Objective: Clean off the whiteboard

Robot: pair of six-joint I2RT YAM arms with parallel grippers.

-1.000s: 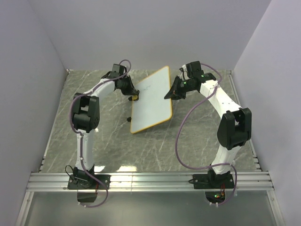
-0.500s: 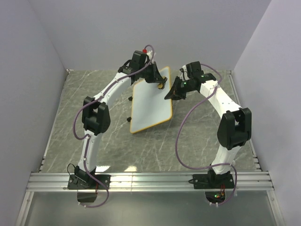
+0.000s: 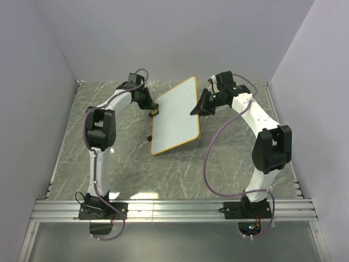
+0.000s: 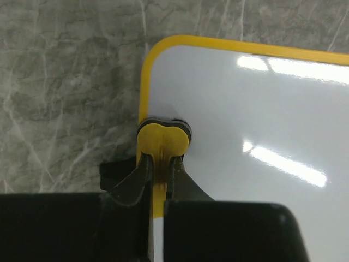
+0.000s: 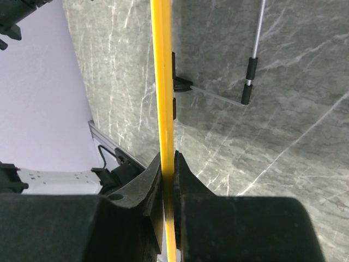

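Note:
Next, my left gripper puts the small yellow eraser down on the marble table (image 3: pixel 128 134) beside the lower black clip of the whiteboard.
The whiteboard (image 3: pixel 175 117), white with an orange rim, stands tilted at the table's middle, and its face shows no marks. My right gripper (image 3: pixel 197 109) is shut on its right rim; the right wrist view shows the rim (image 5: pixel 162 76) edge-on between the pads (image 5: pixel 168 164). My left gripper (image 3: pixel 153 109) is shut on the small yellow eraser (image 3: pixel 155 112) at the board's upper left edge. In the left wrist view the eraser (image 4: pixel 162 140) rests against the board (image 4: pixel 262 120) near its rounded corner, with the gripper (image 4: pixel 162 166) just behind it.
Small black clips (image 3: pixel 150 132) stick out from the board's left edge and also show in the right wrist view (image 5: pixel 175 86). A thin grey rod with black ends (image 5: pixel 248 82) lies on the marble table (image 3: pixel 109 158) behind the board. Walls enclose three sides.
The left arm swept the eraser up across the board to its top right, then came back to the left edge. The faint blue scribble near the top is gone. The right arm stayed still.

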